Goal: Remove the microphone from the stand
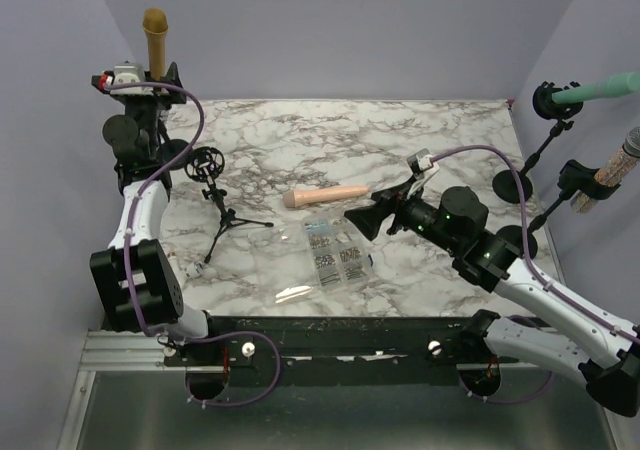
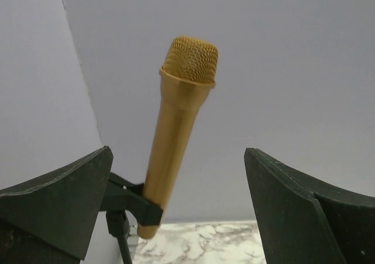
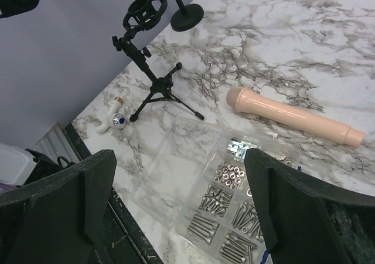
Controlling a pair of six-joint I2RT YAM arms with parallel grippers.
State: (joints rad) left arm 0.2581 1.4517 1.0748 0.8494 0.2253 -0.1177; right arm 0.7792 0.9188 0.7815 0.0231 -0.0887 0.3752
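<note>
The upper body of the gold microphone [image 1: 156, 50] [image 2: 176, 119], just below its mesh head, will be the next spot that my left gripper closes on.
A gold microphone [image 1: 155, 38] stands tilted in the black clip [image 2: 126, 200] of a stand at the far left corner. In the left wrist view the gold microphone [image 2: 181, 129] rises between my fingers, closer to the left one and beyond their tips. My left gripper [image 1: 160, 78] [image 2: 179, 217] is open and touches nothing. A peach microphone [image 1: 325, 197] [image 3: 293, 116] lies flat on the marble table. My right gripper [image 1: 365, 220] [image 3: 179, 211] hangs open above a clear screw box [image 3: 234, 199], holding nothing.
An empty tripod stand [image 1: 215, 200] [image 3: 153, 82] with a ring mount stands left of centre. The clear screw box [image 1: 335, 252] lies near the front. At the right edge, a green microphone [image 1: 600, 90] and a glittery one [image 1: 615, 170] sit on stands with round bases [image 1: 512, 183].
</note>
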